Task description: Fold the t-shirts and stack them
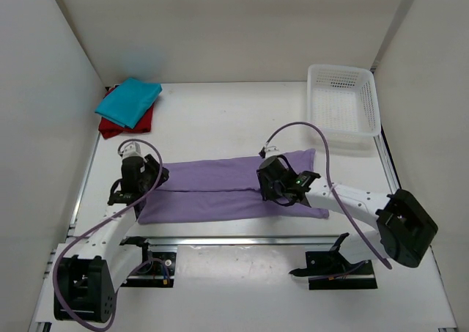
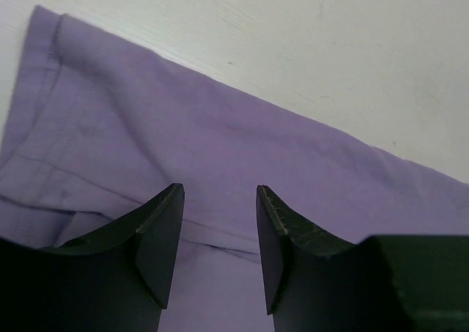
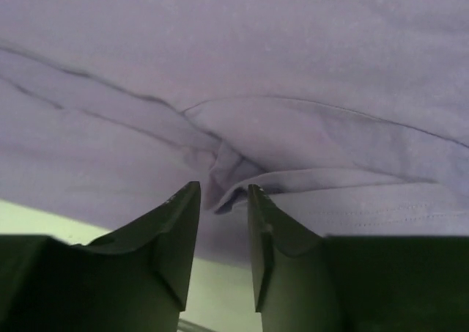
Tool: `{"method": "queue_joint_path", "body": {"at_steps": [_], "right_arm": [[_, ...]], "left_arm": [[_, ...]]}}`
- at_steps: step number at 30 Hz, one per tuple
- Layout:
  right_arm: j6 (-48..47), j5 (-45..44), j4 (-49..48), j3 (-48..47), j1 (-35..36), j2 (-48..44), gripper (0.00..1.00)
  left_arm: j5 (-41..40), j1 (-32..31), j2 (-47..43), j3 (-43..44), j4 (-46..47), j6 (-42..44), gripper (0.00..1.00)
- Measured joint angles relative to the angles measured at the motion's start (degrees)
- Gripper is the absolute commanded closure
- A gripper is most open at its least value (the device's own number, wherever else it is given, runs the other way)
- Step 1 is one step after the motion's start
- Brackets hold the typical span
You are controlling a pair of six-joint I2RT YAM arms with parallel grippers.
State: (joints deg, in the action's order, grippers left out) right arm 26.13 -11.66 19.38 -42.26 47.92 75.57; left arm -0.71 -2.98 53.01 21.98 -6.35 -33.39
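I can see the lavender t-shirt's folded layer bunched below my right gripper, so I need to take the cloth [image 1: 316, 210] near the basket-side end with my right gripper and spread it flat.
The pale lavender t-shirt [image 1: 220, 189] lies on the table as a long band folded lengthwise, between the two arms. My left gripper [image 1: 150, 176] hovers over its left end. In the left wrist view this gripper [image 2: 220, 189] is open, with flat lavender cloth [image 2: 220, 127] below and nothing between the fingers. My right gripper [image 1: 282, 189] is over the shirt's right part. In the right wrist view it [image 3: 222, 187] is open, and a small bunched fold of the cloth [image 3: 227, 163] lies just past the fingertips. A folded teal-blue t-shirt [image 1: 130, 100] rests on the deep red t-shirt [image 1: 110, 127] at the back left.
A white mesh basket [image 1: 374, 105] stands at the back right. White walls close in the table on the left, back and right. The arm bases and a metal rail [image 1: 234, 239] run along the near edge.
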Motion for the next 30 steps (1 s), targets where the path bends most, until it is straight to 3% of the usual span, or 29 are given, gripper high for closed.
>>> {"method": "queue_joint_path", "body": {"at_steps": [9,12,14,15,17,26,28,30], "right_arm": [[1.11,-3.85,-0.24,-0.15,1.09,3.37,0.64],[1.73,-4.85,0.59,-0.15,2.64,3.61,0.65],[2.21,-5.29,1.25,-0.15,3.43,4.07,0.83],[2.56,-5.33,1.62,-0.13,3.72,4.37,0.85],[3.34,-5.49,2.12,-0.07,3.82,4.76,1.00],[10.29,-6.51,4.52,3.37,7.43,-0.52,1.00],[12.76,-5.01,3.76,6.38,7.80,-4.87,0.92],[15.61,-2.56,1.53,10.29,7.30,-9.51,0.71]], "left_arm": [[-0.07,-11.67,-2.16,-4.04,5.60,-2.69,0.45],[0.09,-12.57,-3.02,-5.62,6.45,-3.56,0.44],[0.13,-12.20,-3.54,-6.43,6.95,-3.98,0.44],[0.15,-12.07,-3.78,-6.71,7.02,-4.20,0.44],[0.28,-12.04,-4.24,-7.19,7.43,-4.59,0.44],[0.52,-15.72,-4.63,-7.13,8.31,-5.57,0.43],[0.76,-16.35,-4.15,-6.71,8.50,-5.68,0.43],[1.18,-16.63,-3.63,-6.03,8.63,-5.84,0.43]]}}
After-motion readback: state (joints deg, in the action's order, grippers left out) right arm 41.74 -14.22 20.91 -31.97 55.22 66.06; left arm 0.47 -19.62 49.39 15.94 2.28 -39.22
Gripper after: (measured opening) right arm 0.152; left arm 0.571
